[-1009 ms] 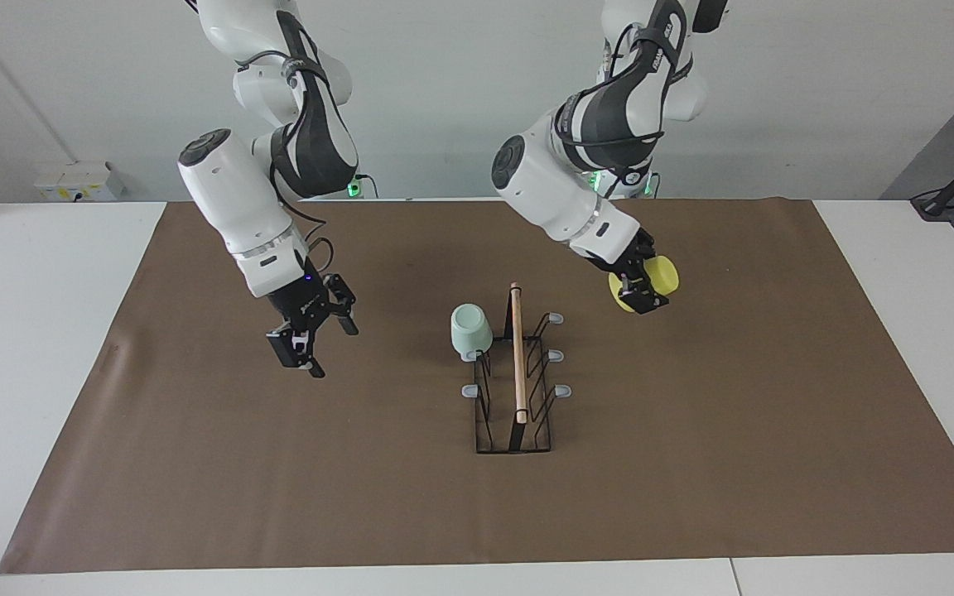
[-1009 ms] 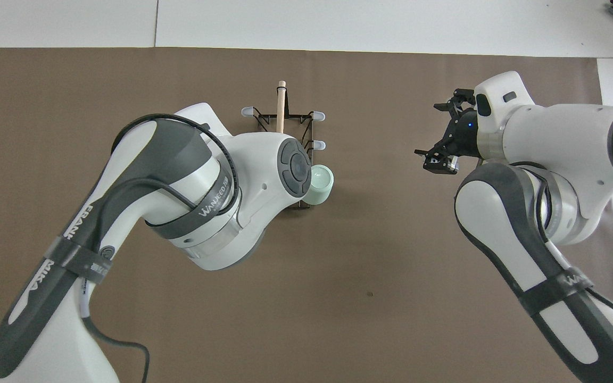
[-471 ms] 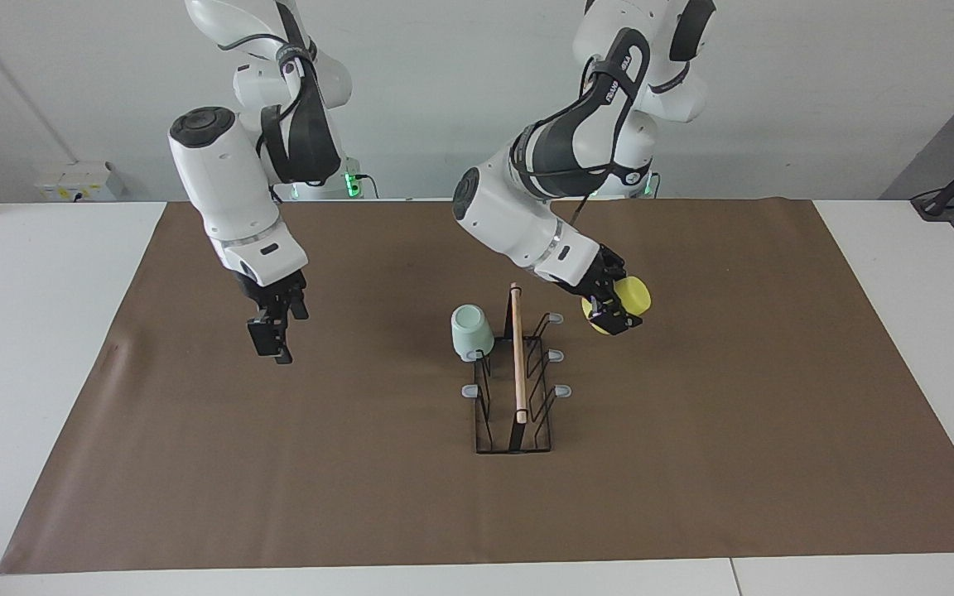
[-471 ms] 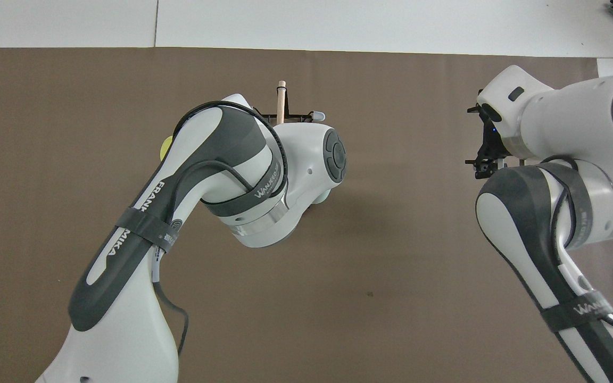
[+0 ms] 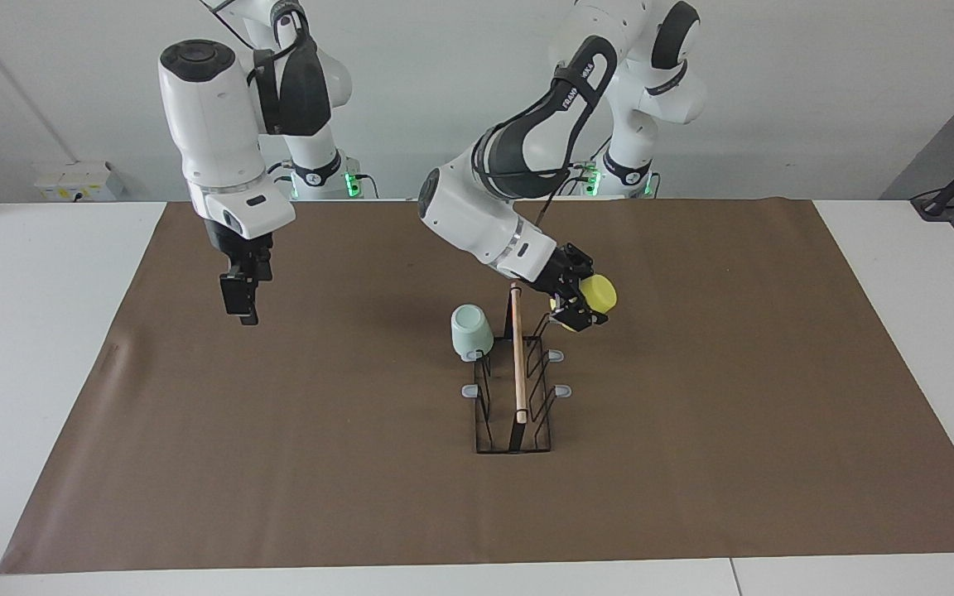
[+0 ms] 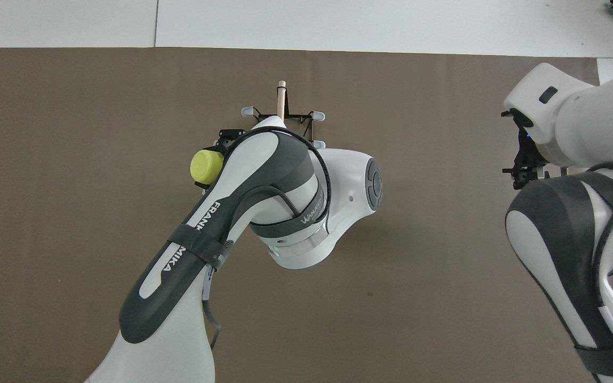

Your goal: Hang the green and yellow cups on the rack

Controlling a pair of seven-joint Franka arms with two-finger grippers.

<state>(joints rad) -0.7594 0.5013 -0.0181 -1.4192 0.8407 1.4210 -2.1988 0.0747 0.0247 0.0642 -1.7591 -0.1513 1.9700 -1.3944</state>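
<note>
The robot's left gripper should release the yellow cup on the rack's nearest peg (image 6: 251, 179), opposite the mint green cup.
The black wire rack (image 5: 517, 364) with its wooden rod stands mid-table; it also shows in the overhead view (image 6: 281, 98). The mint green cup (image 5: 470, 331) hangs mouth-down on the prong nearest the robots, toward the right arm's end; the left arm hides it in the overhead view. My left gripper (image 5: 578, 310) is shut on the yellow cup (image 5: 597, 291), held on its side at the rack's nearest prong toward the left arm's end; that prong is hidden. The yellow cup shows in the overhead view (image 6: 205, 166). My right gripper (image 5: 238, 300) hangs empty, high over the mat toward the right arm's end.
A brown paper mat (image 5: 692, 463) covers most of the white table (image 5: 46, 372). Two grey-tipped prongs (image 5: 561, 389) on the rack's side toward the left arm's end are bare. A small white box (image 5: 79, 180) sits at the wall.
My left gripper has carried the yellow cup in toward the rack's nearest prong. My right arm has lifted and drawn back from the rack toward its own end.
</note>
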